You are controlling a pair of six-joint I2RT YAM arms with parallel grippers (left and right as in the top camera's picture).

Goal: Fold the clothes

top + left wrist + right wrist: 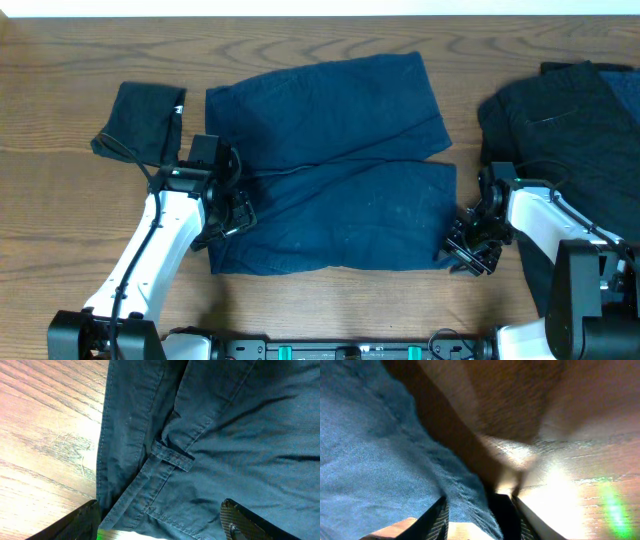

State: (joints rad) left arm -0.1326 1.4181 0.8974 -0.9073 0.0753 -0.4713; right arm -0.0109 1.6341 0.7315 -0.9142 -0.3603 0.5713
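The robot's left gripper should close on the waistband's near corner (217, 267) (120, 519) of the navy blue garment, just short of the belt loop.
The navy blue garment (330, 170) lies spread flat across the middle of the table. My left gripper (232, 215) hovers over its left edge. In the left wrist view this gripper (160, 525) stands open, its fingers (245, 520) straddling the waistband and a belt loop (172, 457). My right gripper (470, 248) is at the garment's lower right corner. In the right wrist view this gripper (477, 510) is closing on the navy hem (470, 495), which lies loose between its pads. A black folded garment (140, 120) lies at the far left. More black clothes (570, 110) lie at the right.
Bare wooden table (330, 300) shows in front of the navy garment and along the back edge. The black clothes on the right lie close behind my right arm (545, 215). The left arm (150, 250) crosses the table's front left.
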